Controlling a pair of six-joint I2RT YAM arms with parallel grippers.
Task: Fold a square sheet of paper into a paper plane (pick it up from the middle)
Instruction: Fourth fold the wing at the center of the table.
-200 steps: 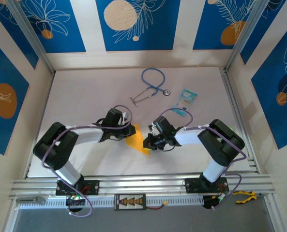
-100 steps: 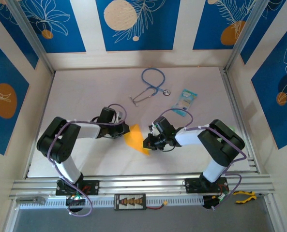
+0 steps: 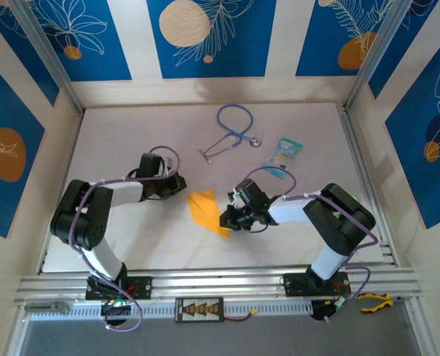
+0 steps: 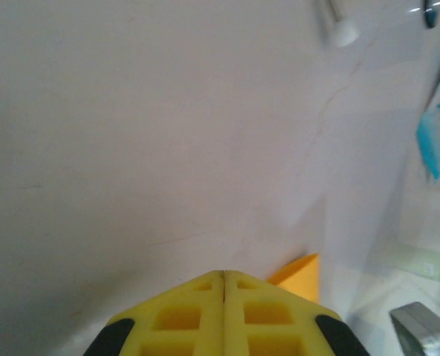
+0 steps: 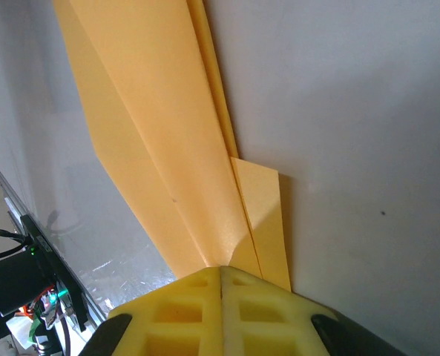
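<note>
The paper plane's side flap splays beside the right gripper's fingers, so the left gripper should steady the paper plane's far end while the right gripper takes the paper plane's narrow tip (image 3: 225, 234).
The square sheet of paper stands folded into a slim orange-yellow paper plane (image 3: 203, 211), lying on the white table (image 3: 130, 141) between the arms. In the right wrist view the paper plane (image 5: 156, 141) stretches away with its centre crease and layered flaps. My right gripper (image 3: 224, 219) is shut on its near end, the paper pinched between the yellow fingers (image 5: 221, 271). My left gripper (image 3: 182, 185) sits to the plane's left, apart from it, shut on nothing (image 4: 223, 276). A corner of the paper plane (image 4: 301, 276) peeks past its right finger.
A blue stethoscope (image 3: 233, 130) lies at the back centre, its end (image 4: 342, 28) visible in the left wrist view. A light-blue printed packet (image 3: 285, 153) lies back right, also visible as the packet (image 4: 433, 137). The aluminium rail (image 3: 220, 282) runs along the near edge.
My left gripper, still shut, has drawn back from the paper to the left and farther up the table. The right gripper keeps its hold and has not moved.
</note>
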